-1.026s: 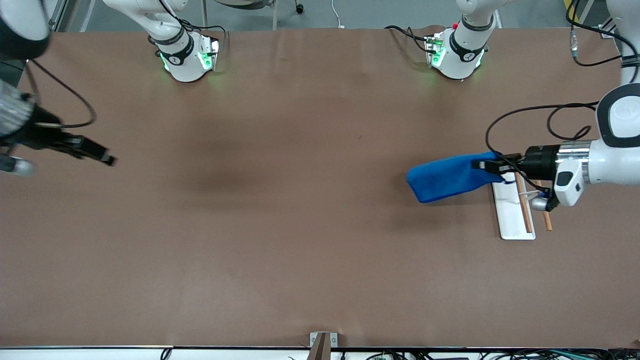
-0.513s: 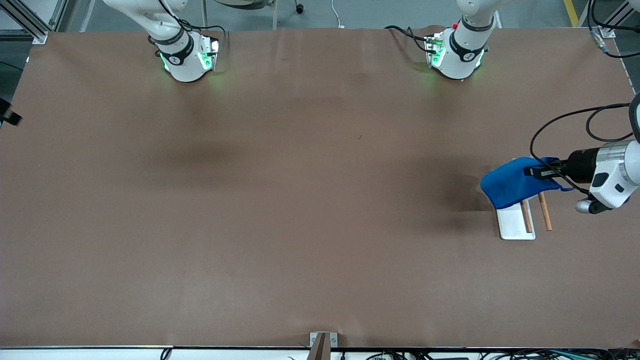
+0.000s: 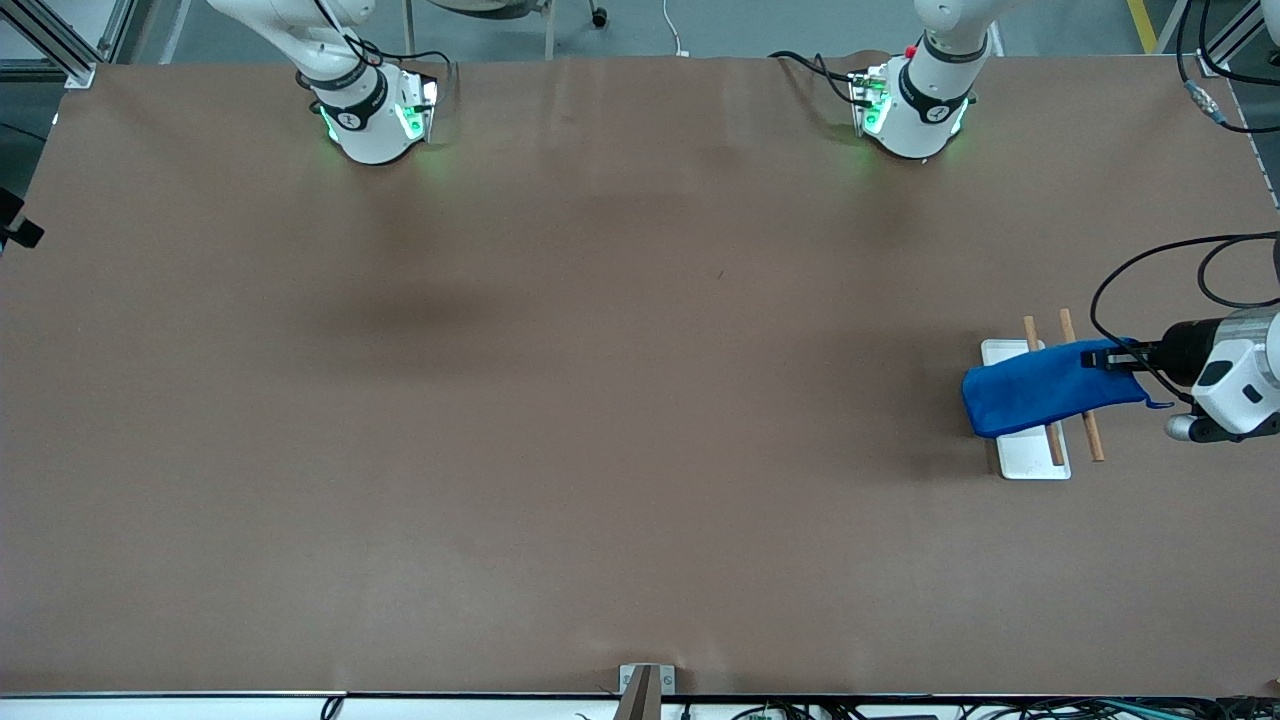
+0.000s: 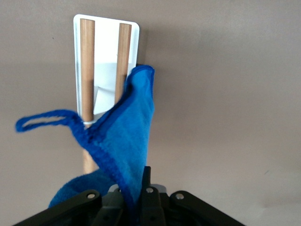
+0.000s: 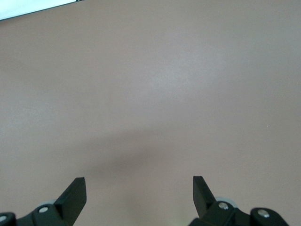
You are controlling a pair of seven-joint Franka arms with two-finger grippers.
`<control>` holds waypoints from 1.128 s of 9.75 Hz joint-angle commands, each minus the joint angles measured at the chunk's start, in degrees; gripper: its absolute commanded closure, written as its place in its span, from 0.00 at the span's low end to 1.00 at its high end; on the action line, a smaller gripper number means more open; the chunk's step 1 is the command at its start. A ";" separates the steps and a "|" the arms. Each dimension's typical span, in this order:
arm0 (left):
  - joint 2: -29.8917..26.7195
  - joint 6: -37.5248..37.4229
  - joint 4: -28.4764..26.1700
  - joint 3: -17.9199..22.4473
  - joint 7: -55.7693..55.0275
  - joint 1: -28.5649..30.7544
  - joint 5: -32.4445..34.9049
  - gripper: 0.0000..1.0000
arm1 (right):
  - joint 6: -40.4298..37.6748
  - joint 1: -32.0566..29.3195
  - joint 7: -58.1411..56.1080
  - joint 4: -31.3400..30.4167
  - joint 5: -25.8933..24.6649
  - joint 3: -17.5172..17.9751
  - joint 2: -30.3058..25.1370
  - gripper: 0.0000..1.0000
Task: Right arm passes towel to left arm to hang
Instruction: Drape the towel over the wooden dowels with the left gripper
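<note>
My left gripper is holding the bright-blue towel. It will let go of it over the middle of both wooden rods (image 3: pixel 1039 382) (image 4: pixel 105 100), above the white tray.
My left gripper (image 3: pixel 1105 358) is shut on one edge of the bright-blue towel (image 3: pixel 1040 388) and holds it over the white tray (image 3: pixel 1030 462) and its two wooden rods (image 3: pixel 1090 435). The towel stretches across both rods; I cannot tell whether it rests on them. In the left wrist view the towel (image 4: pixel 127 136) is pinched in the left gripper (image 4: pixel 136 188), its loop tag (image 4: pixel 42 121) hanging free, with the tray (image 4: pixel 106 52) underneath. My right gripper (image 5: pixel 138 186) is open and empty over bare table; only a black tip (image 3: pixel 20 232) shows at the table's edge.
The tray with the rods stands near the left arm's end of the table. Black cables (image 3: pixel 1150 270) loop above the left wrist. The brown table (image 3: pixel 600 400) fills the view, with the two arm bases (image 3: pixel 370 120) along its top edge.
My left gripper has carried the towel toward the left arm's end of the table, so it now spans the rods. My right gripper has drawn back off the table's edge.
</note>
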 commanded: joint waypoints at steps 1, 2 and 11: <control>1.98 0.37 0.51 -0.11 5.19 1.81 2.41 1.00 | -0.79 0.53 -0.14 1.73 -3.84 0.09 -0.27 0.00; 1.98 0.37 0.51 -0.11 7.56 2.69 3.81 1.00 | -2.28 0.53 -0.41 2.44 -3.78 0.17 -0.09 0.00; 10.94 3.96 6.13 -0.03 17.17 7.36 9.08 0.73 | -2.04 0.27 -0.50 2.45 -1.14 0.18 0.35 0.00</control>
